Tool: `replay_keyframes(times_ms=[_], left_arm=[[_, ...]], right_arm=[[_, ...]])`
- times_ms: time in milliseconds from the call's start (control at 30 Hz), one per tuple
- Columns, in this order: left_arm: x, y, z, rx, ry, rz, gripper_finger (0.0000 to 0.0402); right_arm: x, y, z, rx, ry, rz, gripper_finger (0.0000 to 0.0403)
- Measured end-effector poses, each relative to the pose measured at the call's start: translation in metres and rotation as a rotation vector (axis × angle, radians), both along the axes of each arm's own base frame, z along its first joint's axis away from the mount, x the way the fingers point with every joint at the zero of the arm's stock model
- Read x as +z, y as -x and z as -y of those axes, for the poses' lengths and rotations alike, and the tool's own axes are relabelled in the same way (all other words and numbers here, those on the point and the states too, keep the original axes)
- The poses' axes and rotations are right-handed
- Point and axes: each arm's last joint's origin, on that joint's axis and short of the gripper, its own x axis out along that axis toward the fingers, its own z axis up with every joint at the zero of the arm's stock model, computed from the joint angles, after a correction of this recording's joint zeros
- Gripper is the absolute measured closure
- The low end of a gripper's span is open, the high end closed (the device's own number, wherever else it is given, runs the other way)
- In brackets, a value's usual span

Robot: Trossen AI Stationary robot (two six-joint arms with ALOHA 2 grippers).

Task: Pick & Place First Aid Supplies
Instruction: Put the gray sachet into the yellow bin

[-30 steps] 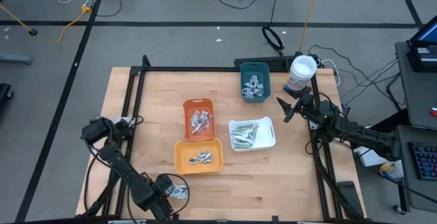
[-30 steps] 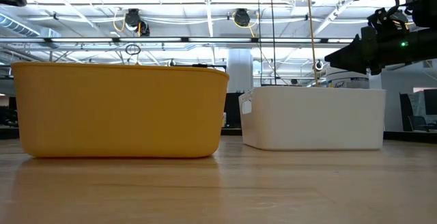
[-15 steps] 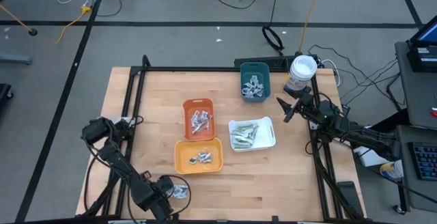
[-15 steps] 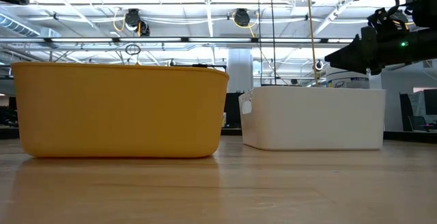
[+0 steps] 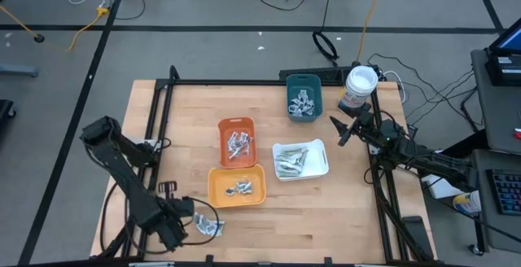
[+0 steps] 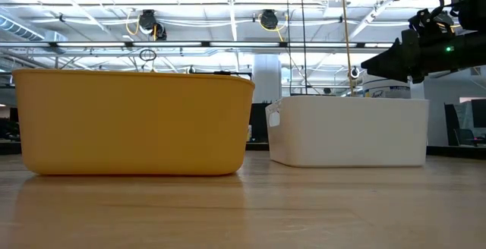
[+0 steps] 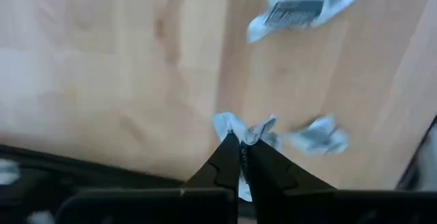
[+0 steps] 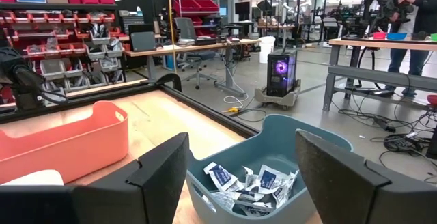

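Note:
I should use my left gripper to set the crumpled sachet, now held near the table's front edge, down and release it on the small pile of sachets in the yellow tray (image 5: pixel 243 188).
The first aid supplies are small silvery sachets with blue marks. A few loose sachets (image 5: pixel 208 228) lie on the wood near the table's front left edge; two of them, a flat one (image 7: pixel 306 4) and a crumpled one (image 7: pixel 318 135), also show in the left wrist view. My left gripper (image 5: pixel 184 220) points down over this spot, shut on one crumpled sachet (image 7: pixel 250 131). More sachets fill the teal tray (image 5: pixel 304 82), the orange tray (image 5: pixel 237 124) and the yellow tray (image 5: pixel 237 198). My right gripper (image 5: pixel 339 133) waits open and level beside the teal tray (image 8: pixel 321 132). My left gripper (image 7: pixel 242 147) pinches the crumpled sachet between its two fingertips, by a crinkled edge (image 7: pixel 254 132). The fingers come from above, pointing down. The sachet sticks out past the fingertips, above the wood.
A white tray (image 5: pixel 319 163) with pale strips sits right of the yellow tray (image 6: pixel 133 120). A white tub (image 5: pixel 359 86) stands at the far right corner. A black frame (image 5: pixel 163 112) rims the table. Bare wood lies left of the trays and along the front.
My left arm has lifted its gripper from the loose sachets at the front left, and the gripper has gone a little toward the table's left edge, the wrist rolling. The remaining sachets stay on the wood. My right arm has kept still.

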Motion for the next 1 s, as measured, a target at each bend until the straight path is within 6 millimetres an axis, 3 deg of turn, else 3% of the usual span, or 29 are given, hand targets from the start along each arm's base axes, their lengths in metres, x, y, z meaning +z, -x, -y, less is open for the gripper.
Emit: replay_keyframes(times_ms=[167,333,600,1000], left_arm=[[0.014,0.006,-0.012,-0.169,-0.011,-0.006,0.0394],[0.013,-0.012,-0.028,-0.195,0.013,-0.028,0.0387],[0.003,-0.064,-0.066,-0.131,0.056,-0.081,0.0391],[0.021,-0.160,-0.099,-0.084,0.125,0.028,0.0395]], right_arm=[[0.000,0.000,0.000,0.000,0.000,0.000,0.0140],[0.000,0.000,0.000,0.000,0.000,-0.001,0.0140],[0.000,0.000,0.000,0.000,0.000,0.000,0.0140],[0.000,0.000,0.000,0.000,0.000,0.000,0.0140]])
